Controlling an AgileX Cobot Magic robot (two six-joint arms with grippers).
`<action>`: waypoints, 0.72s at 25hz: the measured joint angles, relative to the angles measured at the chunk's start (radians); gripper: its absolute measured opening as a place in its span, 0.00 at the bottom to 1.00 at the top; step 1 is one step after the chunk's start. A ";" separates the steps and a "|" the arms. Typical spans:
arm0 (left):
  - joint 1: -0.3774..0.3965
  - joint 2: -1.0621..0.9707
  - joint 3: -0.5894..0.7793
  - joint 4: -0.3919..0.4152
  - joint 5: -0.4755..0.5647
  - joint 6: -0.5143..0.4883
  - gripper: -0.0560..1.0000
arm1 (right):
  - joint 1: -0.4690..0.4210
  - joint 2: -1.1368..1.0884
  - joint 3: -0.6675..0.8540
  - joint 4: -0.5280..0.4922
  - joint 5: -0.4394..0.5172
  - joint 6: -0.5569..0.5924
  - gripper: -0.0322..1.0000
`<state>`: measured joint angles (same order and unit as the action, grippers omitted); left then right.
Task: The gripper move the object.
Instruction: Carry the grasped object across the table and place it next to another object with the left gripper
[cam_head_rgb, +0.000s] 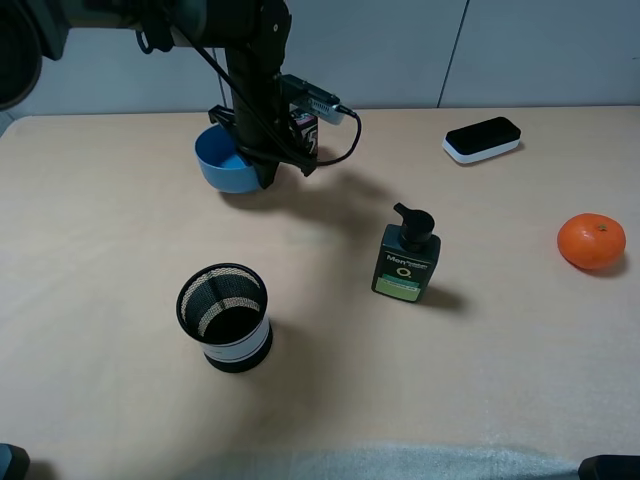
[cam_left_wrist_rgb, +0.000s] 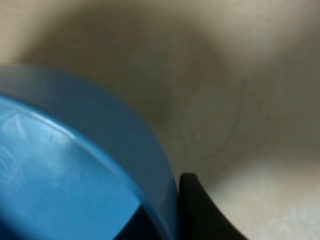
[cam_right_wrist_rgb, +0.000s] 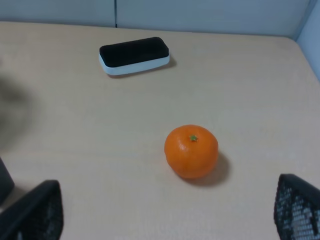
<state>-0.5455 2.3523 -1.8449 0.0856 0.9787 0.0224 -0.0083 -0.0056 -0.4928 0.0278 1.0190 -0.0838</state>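
Note:
My left gripper is going to release the blue bowl on the beige table (cam_head_rgb: 248, 175), beside the dark patterned box behind it.
The blue bowl (cam_head_rgb: 220, 165) is at the back of the beige table (cam_head_rgb: 120, 240), left of centre. My left gripper (cam_head_rgb: 262, 170) reaches down from above at the bowl's right side, with its black cable and small grey box (cam_head_rgb: 312, 97) beside it. In the left wrist view the bowl (cam_left_wrist_rgb: 75, 165) fills the lower left of the frame. Its rim sits between my left gripper's (cam_left_wrist_rgb: 167, 220) fingers, with one dark finger (cam_left_wrist_rgb: 200, 215) on the outside. I cannot tell whether the bowl touches the table. My right gripper (cam_right_wrist_rgb: 165, 220) is open and empty, near the orange.
A black mesh cup with a white band (cam_head_rgb: 225, 317) stands front left. A dark green pump bottle (cam_head_rgb: 407, 255) stands mid-table. An orange (cam_head_rgb: 591, 241) (cam_right_wrist_rgb: 191, 151) lies at the right. A black-and-white eraser (cam_head_rgb: 482, 139) (cam_right_wrist_rgb: 134, 55) lies far right. A white cloth (cam_head_rgb: 400, 462) lies along the front edge.

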 joint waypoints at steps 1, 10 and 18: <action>0.000 0.010 -0.002 0.000 -0.003 0.000 0.08 | 0.000 0.000 0.000 0.000 0.000 0.000 0.65; 0.000 0.077 -0.104 -0.003 -0.008 0.003 0.08 | 0.000 0.000 0.000 0.000 0.000 0.000 0.65; 0.000 0.092 -0.152 -0.003 0.016 0.015 0.08 | 0.000 0.000 0.000 0.000 0.000 0.000 0.65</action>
<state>-0.5455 2.4444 -1.9970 0.0822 0.9951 0.0374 -0.0083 -0.0056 -0.4928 0.0278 1.0190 -0.0838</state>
